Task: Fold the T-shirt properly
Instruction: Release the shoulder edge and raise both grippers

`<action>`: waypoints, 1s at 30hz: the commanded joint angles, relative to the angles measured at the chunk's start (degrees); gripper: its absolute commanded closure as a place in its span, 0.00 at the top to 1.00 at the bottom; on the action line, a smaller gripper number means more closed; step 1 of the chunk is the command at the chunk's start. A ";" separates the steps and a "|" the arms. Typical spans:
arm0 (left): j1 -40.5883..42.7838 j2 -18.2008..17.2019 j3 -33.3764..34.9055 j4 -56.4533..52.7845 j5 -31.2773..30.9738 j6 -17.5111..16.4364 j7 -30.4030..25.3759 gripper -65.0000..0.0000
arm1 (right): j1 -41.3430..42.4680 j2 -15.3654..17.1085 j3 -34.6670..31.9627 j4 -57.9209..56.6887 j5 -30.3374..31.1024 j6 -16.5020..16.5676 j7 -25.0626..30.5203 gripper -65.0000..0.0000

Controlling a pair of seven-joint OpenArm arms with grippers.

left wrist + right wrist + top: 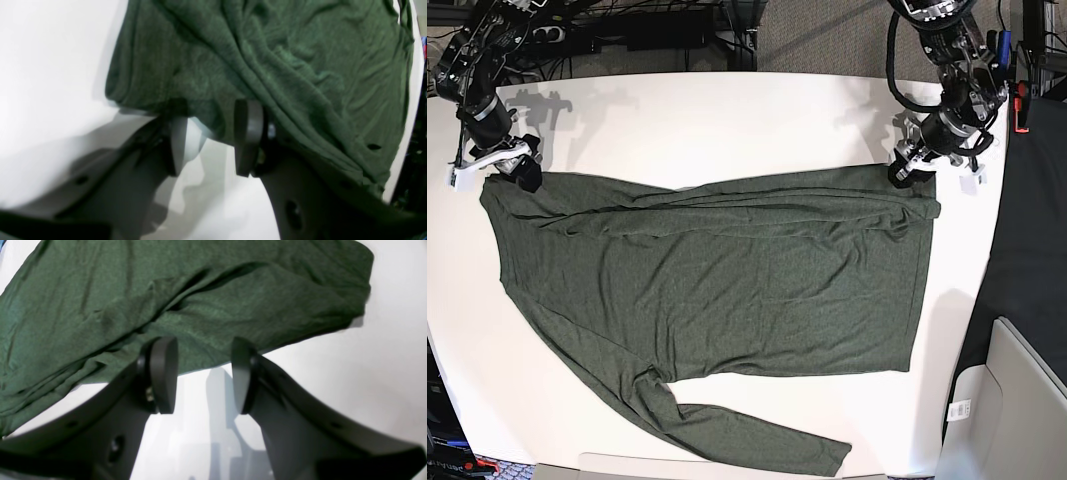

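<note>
The T-shirt has loose folds along its top, so my left gripper needs to grip the T-shirt's edge (212, 114) near its corner and pull back alongside my right gripper before folding.
The dark olive-green T-shirt (727, 280) lies spread flat on the white table (727, 120), its top edge folded over into a band and one long sleeve (757, 440) trailing toward the front edge. My left gripper (914, 170) stands at the shirt's upper right corner. In the left wrist view its jaws (213, 115) are apart, and the T-shirt (300, 66) edge lies loose between the fingertips. My right gripper (517, 172) is at the upper left corner. In the right wrist view it (203, 353) is open, with the T-shirt (166, 290) edge just past the tips.
The table's right edge (987, 250) runs close to the left arm, with a black surface beyond it. Cables and equipment (657, 25) sit behind the back edge. A small white tag (957, 408) lies near the front right corner.
</note>
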 commanded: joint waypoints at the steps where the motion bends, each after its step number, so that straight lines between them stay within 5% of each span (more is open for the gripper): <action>1: 1.06 0.41 -1.16 0.54 1.63 0.98 4.17 0.36 | 0.18 0.69 0.23 0.90 1.11 0.40 1.28 0.41; 10: 1.94 2.26 -7.58 6.43 1.63 0.81 9.27 0.37 | 0.44 -0.54 0.23 0.90 1.11 0.40 1.28 0.41; 17: -0.96 2.43 -7.49 2.03 1.80 0.81 9.09 0.52 | 0.53 -0.54 0.23 0.90 1.11 0.40 1.28 0.41; 30: -5.98 2.61 -7.05 -0.96 2.15 0.81 9.00 0.48 | 0.00 -0.37 3.92 0.99 1.29 0.40 1.02 0.41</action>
